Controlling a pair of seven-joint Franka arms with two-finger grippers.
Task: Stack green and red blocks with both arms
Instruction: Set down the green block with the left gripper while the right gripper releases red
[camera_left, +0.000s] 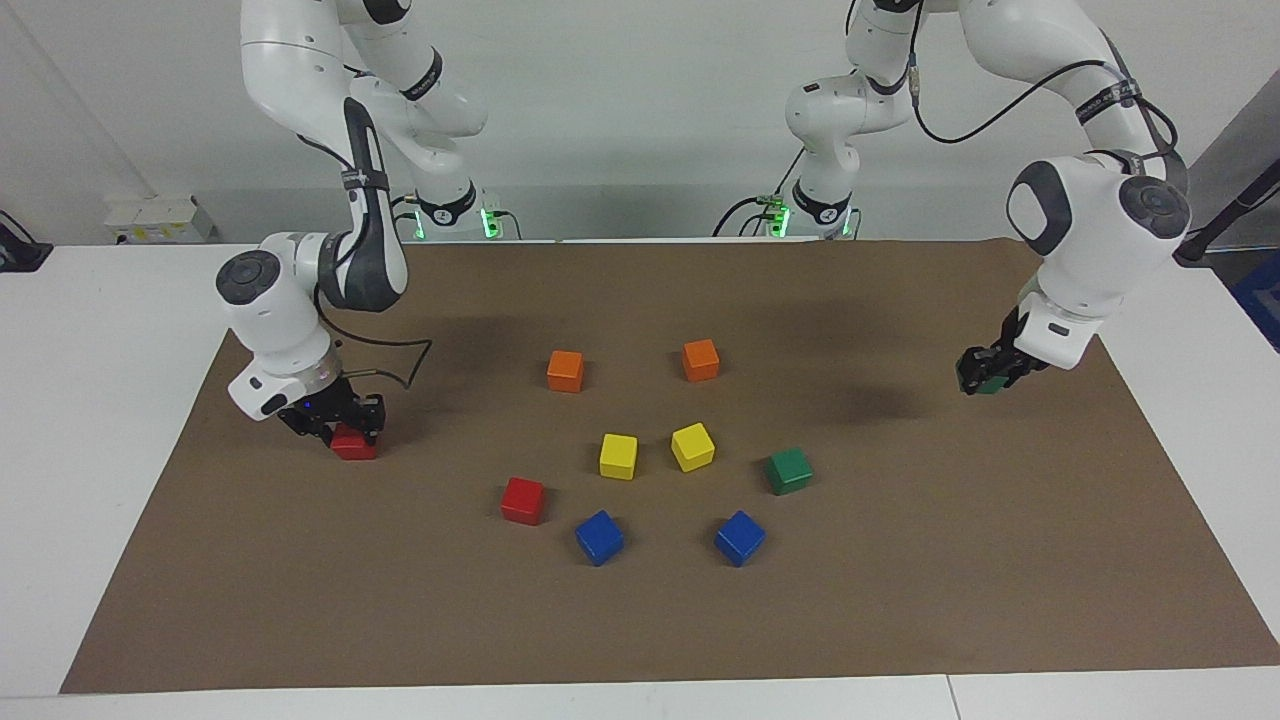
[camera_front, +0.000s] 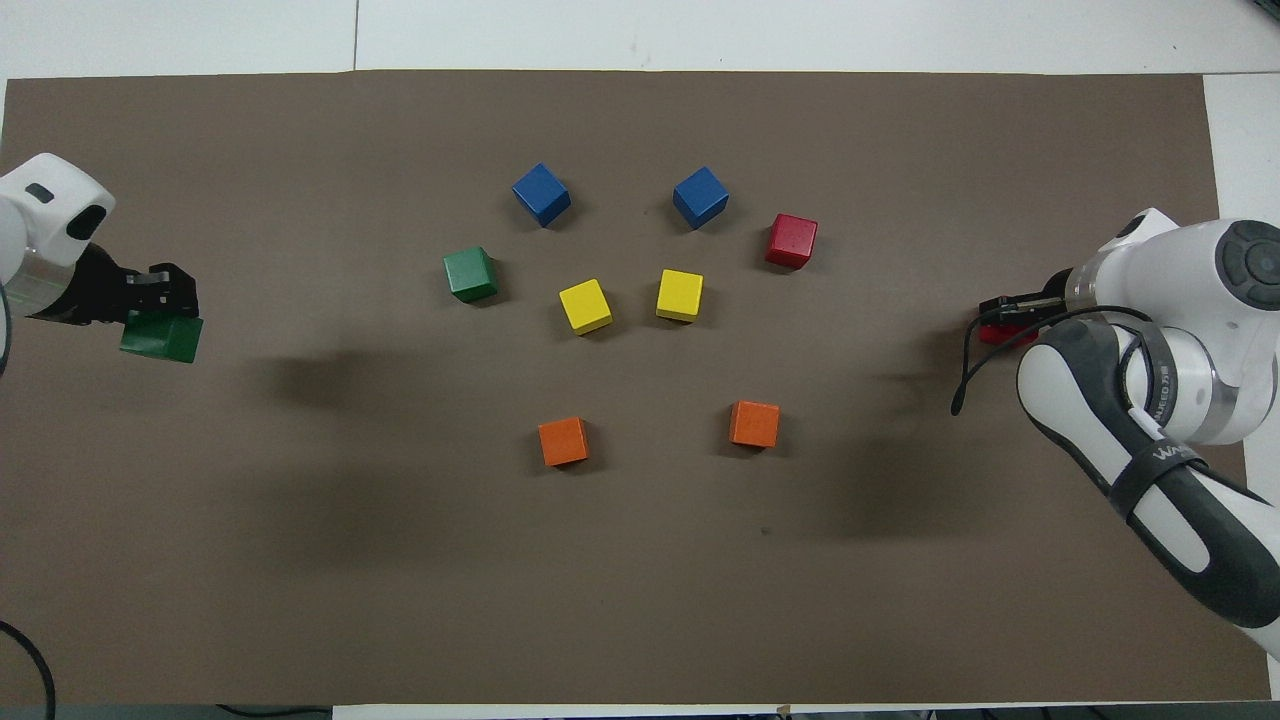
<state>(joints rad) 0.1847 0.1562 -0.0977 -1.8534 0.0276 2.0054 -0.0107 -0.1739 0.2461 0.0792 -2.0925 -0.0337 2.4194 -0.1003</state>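
Note:
The robot's left gripper should release the dark green block on the bare brown mat in line with the orange cubes (camera_front: 192, 410).
My left gripper (camera_left: 985, 380) (camera_front: 165, 318) is shut on a dark green block (camera_left: 993, 386) (camera_front: 160, 338) and holds it in the air over the mat's edge at the left arm's end. A second green block (camera_left: 789, 470) (camera_front: 470, 274) rests on the mat beside the yellow cubes. My right gripper (camera_left: 345, 428) (camera_front: 1006, 308) is low at a red block (camera_left: 354, 446) (camera_front: 994, 334) that sits on the mat toward the right arm's end. Another red block (camera_left: 523, 500) (camera_front: 792, 240) lies free beside a blue cube.
Two orange cubes (camera_left: 565, 370) (camera_left: 700, 359) lie nearest the robots, with two yellow cubes (camera_left: 618, 455) (camera_left: 692, 446) in the middle. Two blue cubes (camera_left: 599, 537) (camera_left: 739, 537) lie farthest from the robots. A brown mat (camera_left: 640, 620) covers the white table.

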